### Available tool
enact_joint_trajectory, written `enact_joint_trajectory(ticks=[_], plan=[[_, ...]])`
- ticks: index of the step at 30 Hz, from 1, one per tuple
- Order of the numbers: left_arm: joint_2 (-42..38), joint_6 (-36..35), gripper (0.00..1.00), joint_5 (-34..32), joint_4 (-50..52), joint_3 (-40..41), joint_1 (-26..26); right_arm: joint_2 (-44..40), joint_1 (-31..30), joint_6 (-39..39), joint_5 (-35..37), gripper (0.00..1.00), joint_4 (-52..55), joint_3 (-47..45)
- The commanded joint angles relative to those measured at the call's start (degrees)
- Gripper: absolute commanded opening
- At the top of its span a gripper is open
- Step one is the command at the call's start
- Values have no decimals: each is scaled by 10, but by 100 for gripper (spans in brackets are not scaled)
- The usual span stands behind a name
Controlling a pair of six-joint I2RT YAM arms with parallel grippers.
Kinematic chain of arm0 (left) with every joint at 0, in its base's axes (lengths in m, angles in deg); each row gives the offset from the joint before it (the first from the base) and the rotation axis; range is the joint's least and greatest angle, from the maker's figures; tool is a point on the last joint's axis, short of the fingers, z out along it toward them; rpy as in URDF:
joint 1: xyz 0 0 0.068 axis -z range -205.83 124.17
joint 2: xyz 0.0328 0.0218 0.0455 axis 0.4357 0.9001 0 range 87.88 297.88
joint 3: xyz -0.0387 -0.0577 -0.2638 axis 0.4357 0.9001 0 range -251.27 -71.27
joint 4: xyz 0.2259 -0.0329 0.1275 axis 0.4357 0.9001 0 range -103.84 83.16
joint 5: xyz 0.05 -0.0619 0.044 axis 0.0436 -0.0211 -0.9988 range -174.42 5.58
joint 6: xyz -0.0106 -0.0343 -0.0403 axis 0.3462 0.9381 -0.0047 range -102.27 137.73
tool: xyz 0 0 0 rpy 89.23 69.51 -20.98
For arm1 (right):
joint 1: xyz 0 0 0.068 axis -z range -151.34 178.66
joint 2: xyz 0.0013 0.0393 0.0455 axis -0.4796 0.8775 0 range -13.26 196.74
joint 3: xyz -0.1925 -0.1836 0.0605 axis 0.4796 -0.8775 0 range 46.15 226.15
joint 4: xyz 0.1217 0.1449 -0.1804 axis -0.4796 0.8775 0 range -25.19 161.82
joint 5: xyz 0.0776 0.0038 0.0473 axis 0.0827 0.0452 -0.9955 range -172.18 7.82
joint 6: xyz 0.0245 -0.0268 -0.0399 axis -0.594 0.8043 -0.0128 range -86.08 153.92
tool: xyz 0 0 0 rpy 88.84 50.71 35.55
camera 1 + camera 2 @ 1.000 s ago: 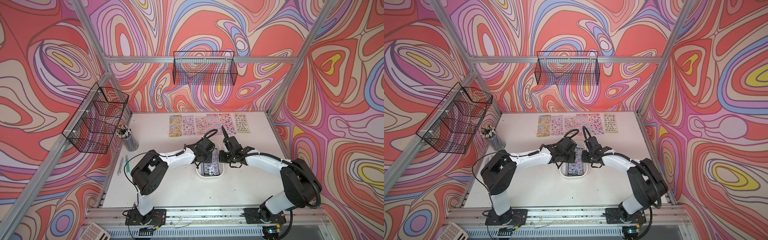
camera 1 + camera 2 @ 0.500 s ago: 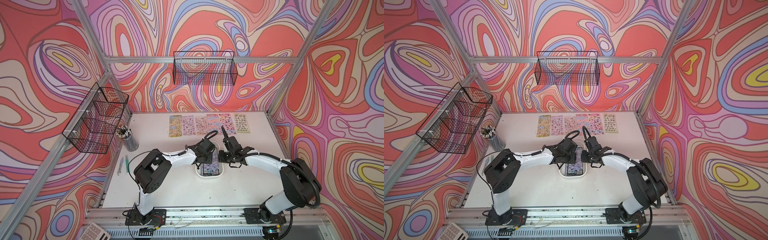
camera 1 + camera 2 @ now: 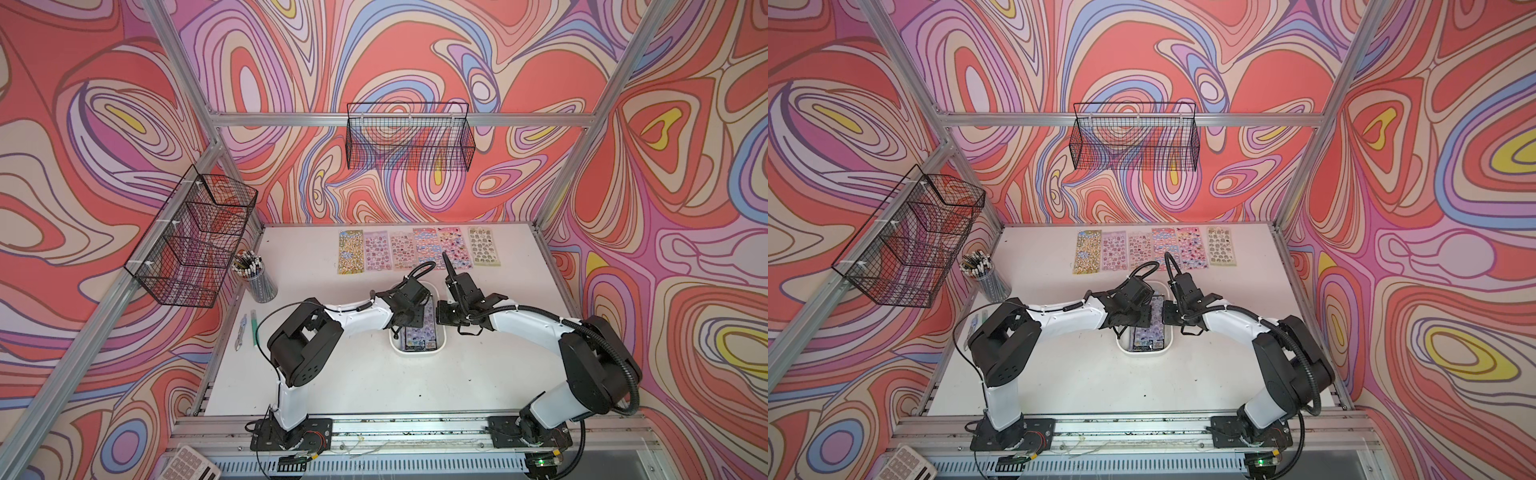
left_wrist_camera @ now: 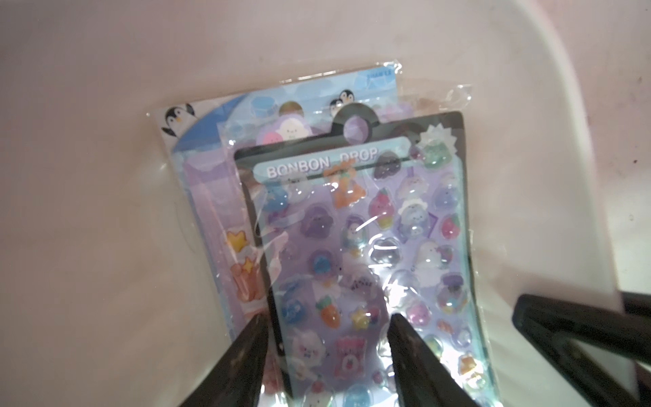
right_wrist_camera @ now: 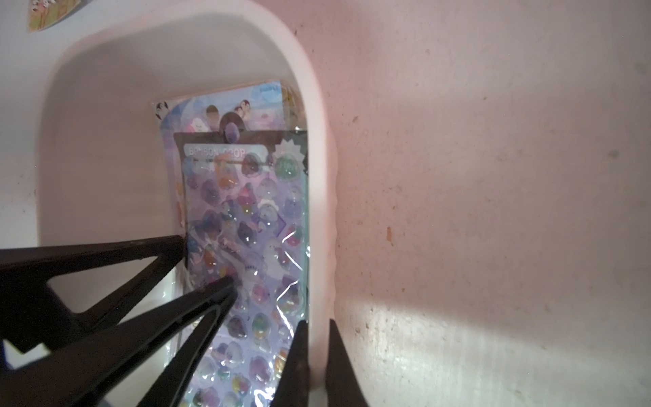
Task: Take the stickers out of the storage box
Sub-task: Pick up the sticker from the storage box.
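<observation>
The top sheet is lying flat under the downward fingers of my left gripper, so my left gripper needs to back away, come in at a slant and pinch the sheet's black long edge (image 4: 266, 267).
The white storage box (image 3: 417, 354) (image 3: 1144, 351) sits mid-table between both arms. Inside it lies a stack of stickers (image 4: 352, 229) (image 5: 246, 218): a black-edged lilac sheet on top, with blue penguin and pink sheets beneath. My left gripper (image 4: 327, 317) is open and low inside the box. One finger sits beside the top sheet's long edge and the other rests over its face. My right gripper (image 5: 317, 322) is shut on the box's side wall (image 5: 317, 176). Several more stickers (image 3: 419, 249) (image 3: 1154, 249) lie in a row at the back of the table.
A cup of pens (image 3: 257, 278) stands at the left, with loose pens (image 3: 245, 328) lying near the left edge. Black wire baskets hang on the back wall (image 3: 409, 137) and the left wall (image 3: 195, 241). A calculator (image 3: 191, 463) lies below the front rail.
My left arm's elbow has shifted slightly while its gripper stays inside the box. The right arm has moved slightly left, bringing the box with it.
</observation>
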Motion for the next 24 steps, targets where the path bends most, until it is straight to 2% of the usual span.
enact_joint_trajectory(ticks=[1, 10, 24], plan=[[9, 13, 59, 16, 16, 27, -9, 15, -3, 5, 3, 0, 20, -8], [-22, 59, 55, 90, -106, 95, -25, 15, -3, 5, -1, 0, 18, -11], [-72, 95, 45, 135, -174, 135, -39, 21, -4, 3, -4, 0, 12, -13]])
